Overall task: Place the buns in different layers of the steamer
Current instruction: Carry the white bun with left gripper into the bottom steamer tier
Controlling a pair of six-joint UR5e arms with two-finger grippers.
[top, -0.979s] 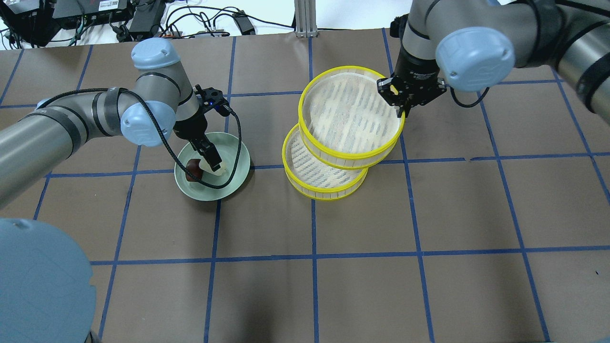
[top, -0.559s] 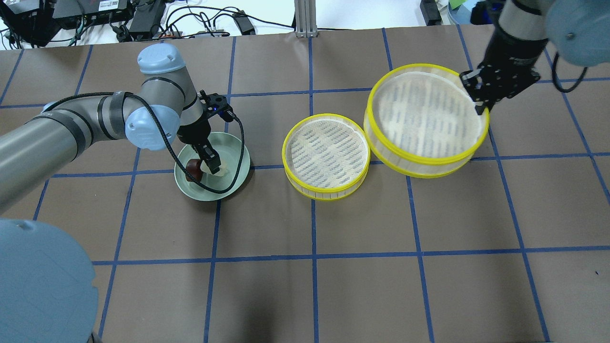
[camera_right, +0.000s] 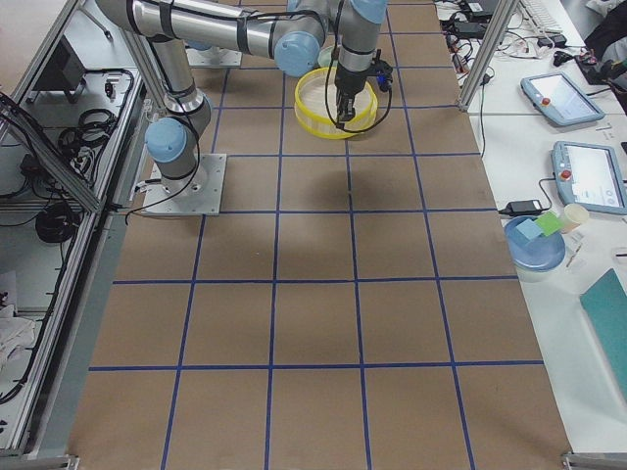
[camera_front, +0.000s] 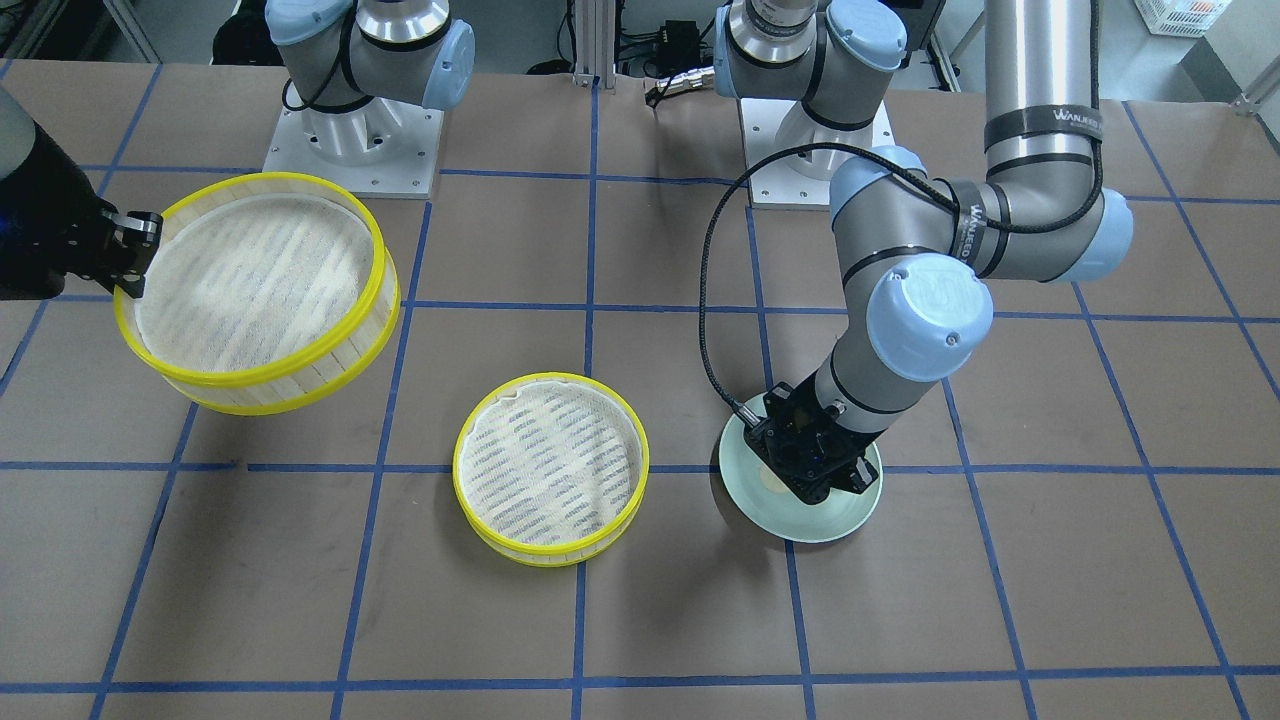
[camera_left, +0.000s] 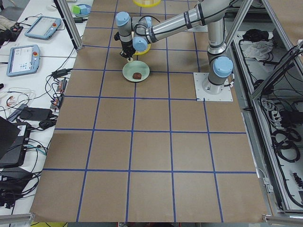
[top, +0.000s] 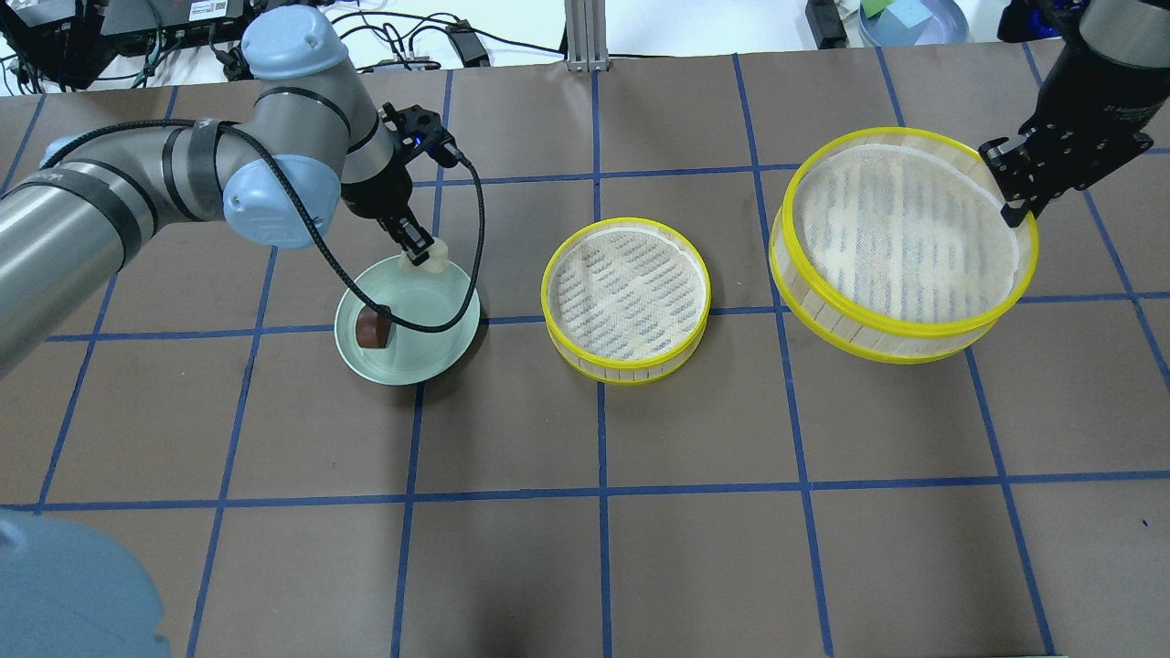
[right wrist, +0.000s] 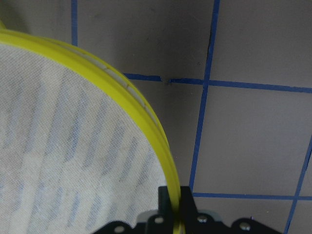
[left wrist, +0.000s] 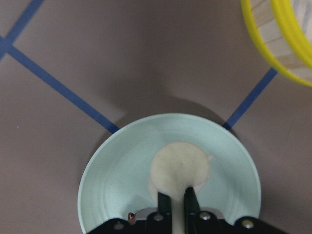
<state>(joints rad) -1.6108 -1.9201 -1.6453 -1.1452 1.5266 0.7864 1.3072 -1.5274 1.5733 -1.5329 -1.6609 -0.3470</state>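
Note:
The left gripper needs to release the pale cream bun on the lower tray's bottom, toward the pale green plate (camera_front: 589, 480).
My left gripper (top: 419, 252) is shut on the pale cream bun (top: 437, 256) and holds it above the far rim of the pale green plate (top: 430, 361). The left wrist view shows the bun (left wrist: 180, 165) between the fingertips, over the plate (left wrist: 117, 170). The dark reddish-brown bun (top: 373, 328) lies in the plate. My right gripper (top: 1013, 212) is shut on the yellow rim of the upper steamer tray (top: 905, 238) and holds it tilted above the table, right of the lower tray (top: 626, 297). The right wrist view shows the rim (right wrist: 146, 126) pinched.
Both trays show empty striped floors. Cables and electronics (top: 274, 27) line the far table edge, with an aluminium post (top: 580, 37) at its middle. The arm bases (camera_front: 350, 140) stand on the robot's side. Blue tape lines cross the brown table.
My right gripper has carried the upper tray off the lower tray and far to the right. My left gripper has lifted the cream bun out of the plate, toward its far rim.

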